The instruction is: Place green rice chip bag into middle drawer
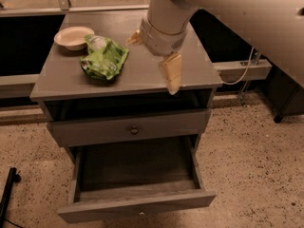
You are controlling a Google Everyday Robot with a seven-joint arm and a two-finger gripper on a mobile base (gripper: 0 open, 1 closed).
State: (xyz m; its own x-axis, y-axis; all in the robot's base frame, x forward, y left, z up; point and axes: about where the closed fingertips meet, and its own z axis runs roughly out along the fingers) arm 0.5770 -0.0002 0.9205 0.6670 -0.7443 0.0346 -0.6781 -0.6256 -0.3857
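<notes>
The robot's gripper needs to next go to the green rice chip bag near the cream bowl and close on the bag's middle [104,57].
The green rice chip bag [104,59] lies on the left half of the grey cabinet top [142,75], its whitish end toward the cream bowl [73,36]. My gripper [171,74] hangs from the large white arm over the front right part of the top, to the right of the bag and apart from it. It holds nothing that I can see. The middle drawer [76,179] is pulled open below, and its dark floor is bare.
A shut grey drawer front with a round dark knob [134,130] sits above the open drawer. A small object [134,38] behind the arm is mostly hidden. A dark stand [7,194] is on the speckled floor at the lower left. A white cable [247,70] hangs at the right.
</notes>
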